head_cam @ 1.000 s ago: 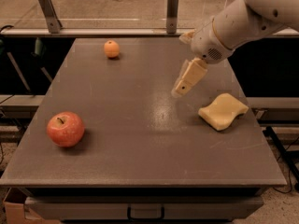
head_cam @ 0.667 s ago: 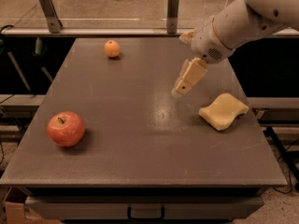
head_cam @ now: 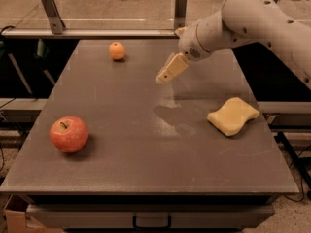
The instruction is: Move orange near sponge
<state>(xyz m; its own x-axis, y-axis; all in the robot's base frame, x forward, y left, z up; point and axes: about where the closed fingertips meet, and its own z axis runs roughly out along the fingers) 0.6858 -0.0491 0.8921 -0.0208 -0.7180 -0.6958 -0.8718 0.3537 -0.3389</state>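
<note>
My gripper should close around the middle of the orange (head_cam: 116, 51) near the metal rail, because the orange should be moved over to the sponge.
The orange (head_cam: 116, 50) sits at the far left part of the grey table (head_cam: 146, 154). The pale yellow sponge (head_cam: 233, 115) lies on the right side of the table, far from the orange. My gripper (head_cam: 165, 74) hangs above the table's far middle, to the right of the orange and up-left of the sponge. It holds nothing and touches neither.
A red-pink apple (head_cam: 69, 134) sits near the front left of the table. A metal rail with two upright posts (head_cam: 181, 6) runs along the far edge. My white arm (head_cam: 252, 21) reaches in from the upper right.
My gripper has moved left, away from the sponge and toward the orange. The orange, sponge and apple have not moved.
</note>
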